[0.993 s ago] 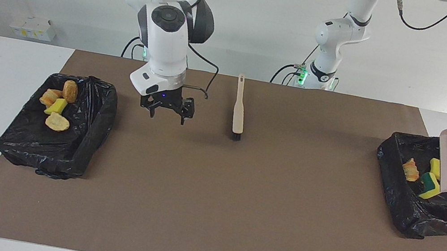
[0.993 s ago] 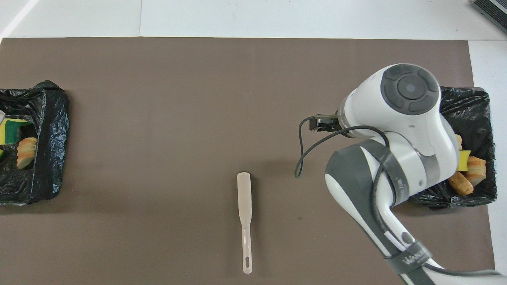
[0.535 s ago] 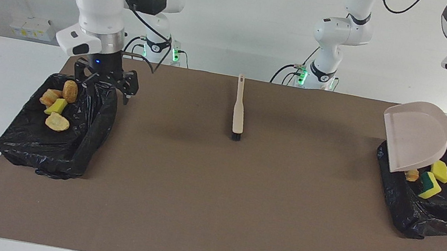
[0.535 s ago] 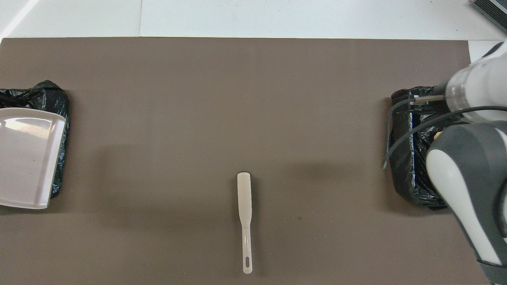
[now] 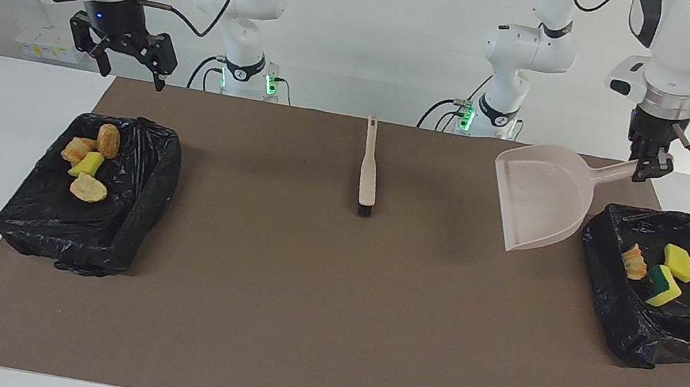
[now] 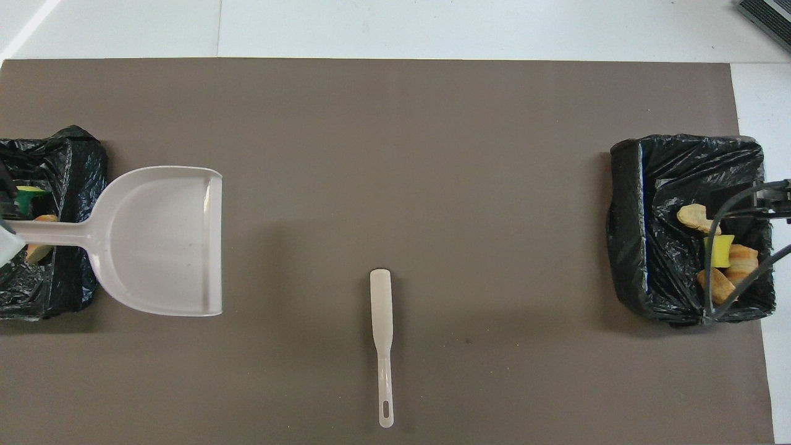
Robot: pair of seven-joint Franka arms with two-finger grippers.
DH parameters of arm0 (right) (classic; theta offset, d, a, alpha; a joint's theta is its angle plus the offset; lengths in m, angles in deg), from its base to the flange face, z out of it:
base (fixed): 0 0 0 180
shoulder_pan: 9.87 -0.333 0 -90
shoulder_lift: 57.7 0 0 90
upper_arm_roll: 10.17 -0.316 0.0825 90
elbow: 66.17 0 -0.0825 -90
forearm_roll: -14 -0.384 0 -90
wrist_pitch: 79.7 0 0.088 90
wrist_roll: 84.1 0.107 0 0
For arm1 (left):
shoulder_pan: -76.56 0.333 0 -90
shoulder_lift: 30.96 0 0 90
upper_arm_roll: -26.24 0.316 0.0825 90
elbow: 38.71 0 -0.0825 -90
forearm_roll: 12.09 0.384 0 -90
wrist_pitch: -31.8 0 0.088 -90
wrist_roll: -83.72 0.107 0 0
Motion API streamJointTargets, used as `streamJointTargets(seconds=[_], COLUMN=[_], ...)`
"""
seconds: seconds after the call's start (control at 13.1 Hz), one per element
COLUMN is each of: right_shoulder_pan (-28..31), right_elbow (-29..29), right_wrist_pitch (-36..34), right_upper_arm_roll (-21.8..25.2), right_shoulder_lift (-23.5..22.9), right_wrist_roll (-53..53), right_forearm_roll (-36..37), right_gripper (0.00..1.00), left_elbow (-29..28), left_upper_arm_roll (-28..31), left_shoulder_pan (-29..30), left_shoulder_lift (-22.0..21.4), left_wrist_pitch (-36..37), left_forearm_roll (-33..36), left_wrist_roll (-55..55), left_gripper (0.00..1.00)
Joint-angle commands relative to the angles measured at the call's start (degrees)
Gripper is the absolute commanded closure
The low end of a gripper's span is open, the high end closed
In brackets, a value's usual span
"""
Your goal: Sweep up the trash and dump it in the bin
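Note:
The beige dustpan will leave my left gripper on the bare brown mat (image 6: 381,152) beyond the beige brush's bristles.
Two black-lined bins hold the trash. In the bin (image 5: 128,213) at the right arm's end lie several scraps, among them a brown chunk (image 5: 108,141) and a yellow sponge piece (image 5: 88,164). In the bin (image 5: 602,292) at the left arm's end lie an orange-striped chunk (image 5: 635,262) and two sponge pieces (image 5: 678,262). My left gripper (image 5: 649,167) is shut on the handle of the empty beige dustpan (image 5: 540,198), which hangs tilted over the mat beside that bin. High above the table's edge by the other bin, my right gripper (image 5: 128,65) is open and holds nothing.
A beige brush (image 5: 368,169) lies on the brown mat (image 5: 327,302) midway between the bins, bristles pointing away from the robots. From above, the dustpan (image 6: 160,241) covers mat beside one bin (image 6: 68,179), and cables cross the other bin (image 6: 630,235).
The left gripper has carried the dustpan from over its bin and toward the table's middle. The right gripper has risen and swung out to the right arm's end.

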Motion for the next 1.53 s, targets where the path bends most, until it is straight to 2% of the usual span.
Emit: streamJointTargets(seconds=[0.0, 0.38, 0.69, 0.84, 1.15, 1.45], right_shoulder_pan=[0.5, 0.5, 0.4, 0.4, 0.4, 0.4], right_elbow=[1.6, 1.5, 1.5, 1.5, 1.5, 1.5], right_wrist_pitch=[1.3, 0.6, 0.6, 0.6, 0.6, 0.6], right_upper_arm_roll=[0.4, 0.3, -0.3, -0.3, -0.3, -0.3], right_shoulder_lift=[0.5, 0.6, 0.6, 0.6, 0.6, 0.6], right_wrist_roll=[-0.7, -0.9, -0.9, -0.9, -0.9, -1.0], right_forearm_roll=[-1.2, -1.2, -1.3, -1.3, -1.3, -1.3], right_gripper=[0.00, 0.00, 0.00, 0.00, 0.00, 0.00], left_elbow=[-4.4, -8.9, -8.9, -7.9, 2.3, 2.9], left_upper_arm_roll=[1.0, 1.0, 1.0, 1.0, 1.0, 1.0], left_shoulder_pan=[-1.5, -7.8, -13.1, -16.2, -20.5, -24.4], left_shoulder_lift=[-2.1, -0.4, 4.3, 7.9, 20.7, 26.4], left_wrist_pitch=[-4.9, -14.1, -19.8, -23.9, -26.9, -36.0], left_forearm_roll=[-5.2, -8.1, -8.8, -9.0, -9.1, -9.0], left_wrist_roll=[-10.9, -31.5, -51.8, -65.6, -83.1, -98.0], left_gripper=[1.00, 1.00, 1.00, 1.00, 1.00, 1.00])
